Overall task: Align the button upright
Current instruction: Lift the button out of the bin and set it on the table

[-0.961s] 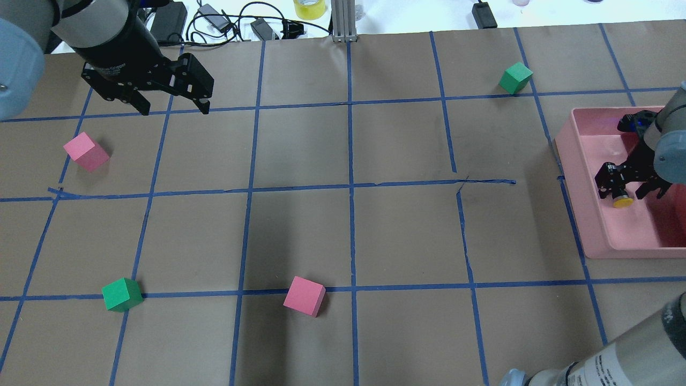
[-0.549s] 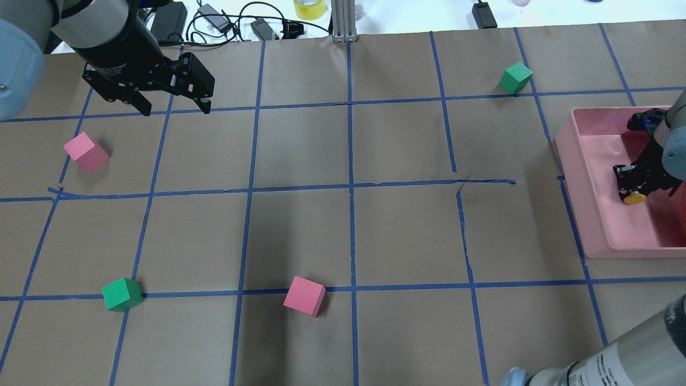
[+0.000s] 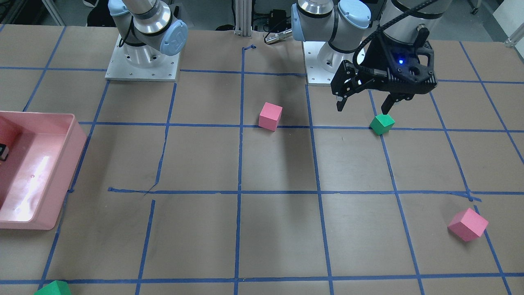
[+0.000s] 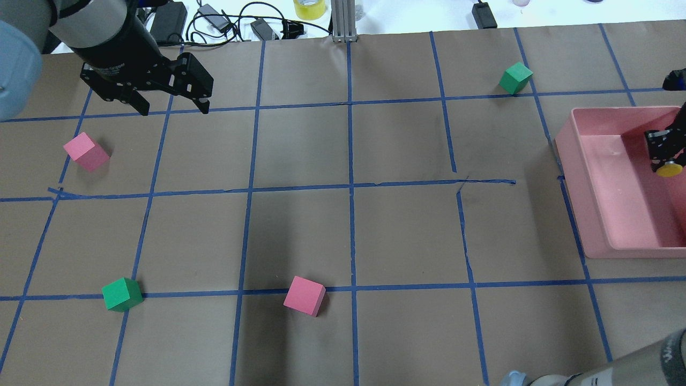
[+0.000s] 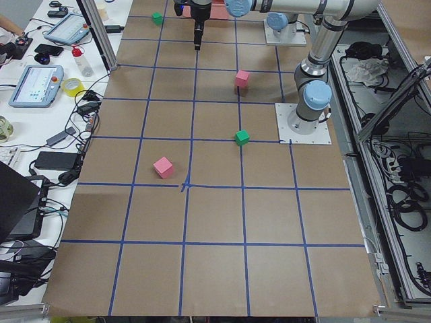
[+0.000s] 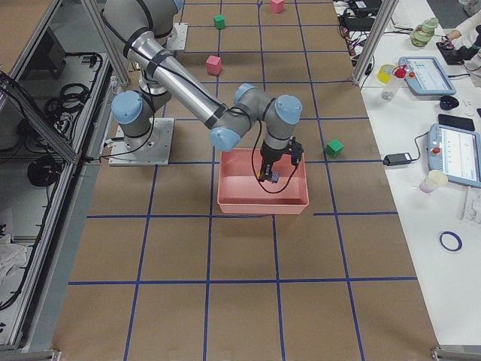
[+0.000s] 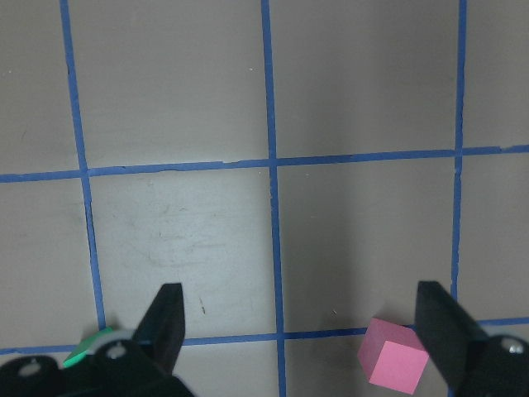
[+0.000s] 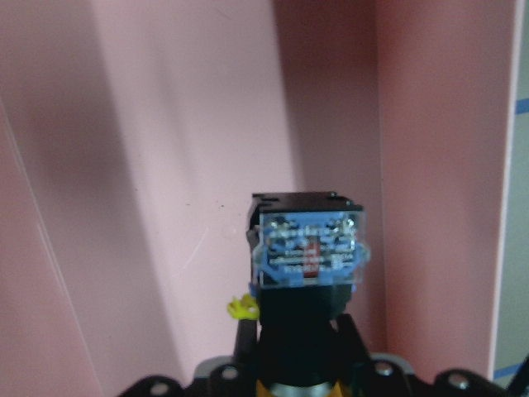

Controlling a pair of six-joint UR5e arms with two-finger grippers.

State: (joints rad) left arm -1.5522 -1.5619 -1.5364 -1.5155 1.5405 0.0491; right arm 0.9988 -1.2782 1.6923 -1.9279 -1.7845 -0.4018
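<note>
Next, my right gripper places the button on the table point(image 3: 253, 225) beside the middle blue tape line, toward the nearer pink cube.
The button shows its yellow cap point(image 4: 669, 170) at the right edge of the overhead view, over the pink tray point(image 4: 595, 214). My right gripper point(image 4: 664, 155) is shut on it. In the right wrist view the button point(image 8: 307, 248) fills the middle, its clear bluish base end facing the camera. From the right side the right gripper point(image 6: 264, 174) hangs inside the tray point(image 6: 263, 201). My left gripper point(image 4: 174, 111) is open and empty, held above the table at the far left; it also shows in the front view point(image 3: 362, 108).
Two pink cubes point(image 4: 86, 151) point(image 4: 304, 295) and two green cubes point(image 4: 122, 294) point(image 4: 515, 78) lie spread over the taped brown table. The left wrist view shows a pink cube point(image 7: 393, 365) below the open fingers point(image 7: 165, 322). Cables and adapters lie beyond the far edge.
My right gripper has lifted the button, partly leaving the overhead view. The left gripper has stayed put.
</note>
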